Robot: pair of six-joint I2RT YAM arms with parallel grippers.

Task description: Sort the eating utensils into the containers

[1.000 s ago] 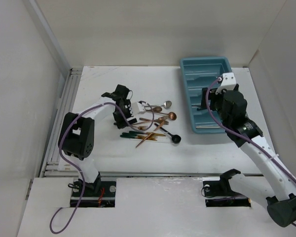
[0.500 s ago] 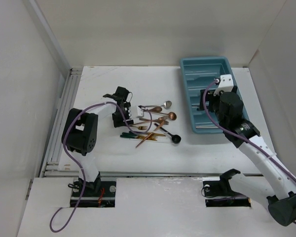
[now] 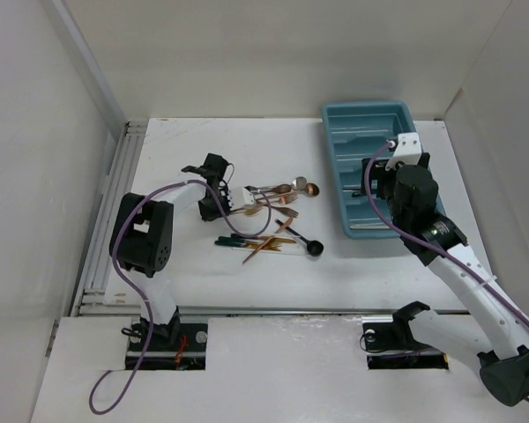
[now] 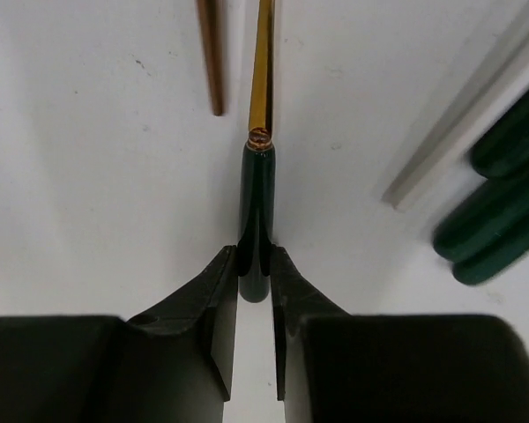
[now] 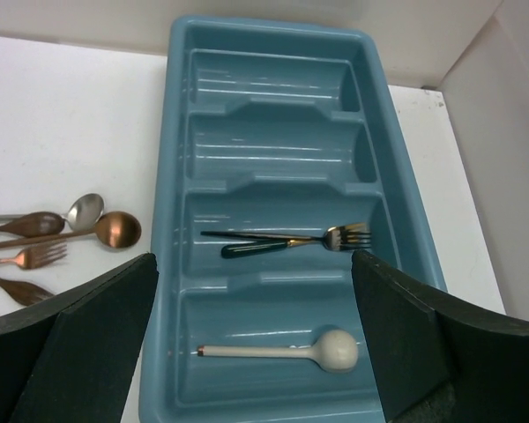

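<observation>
Next, I release the dark green-handled utensil from my left gripper in the teal tray's compartment [image 3: 378, 190] beside the green-handled fork.
In the left wrist view my left gripper [image 4: 256, 273] is shut on the end of a dark green-handled utensil [image 4: 257, 198], whose gold shaft runs away from me over the white table. From above, that gripper [image 3: 238, 204] sits at the left edge of the utensil pile [image 3: 278, 216]. My right gripper [image 5: 254, 264] hangs open and empty over the teal tray [image 5: 163, 264], which holds a green-handled fork [image 5: 286, 242] in one compartment and a cream-white spoon [image 5: 282, 351] in the nearest one. From above, the right gripper [image 3: 379, 185] is over the tray [image 3: 335, 185].
A copper stick [image 4: 212, 53], more green handles [image 4: 498, 216] and a pale bar [image 4: 458, 132] lie close to the left jaws. A copper spoon [image 5: 115, 229], a silver spoon [image 5: 86, 210] and a copper fork [image 5: 40, 256] lie left of the tray. The black round-headed spoon [image 3: 313, 248] lies nearer the arms.
My left gripper has shut on the green handle. Some utensils in the pile, the copper spoon among them, shifted toward the far right. The right arm barely moved.
</observation>
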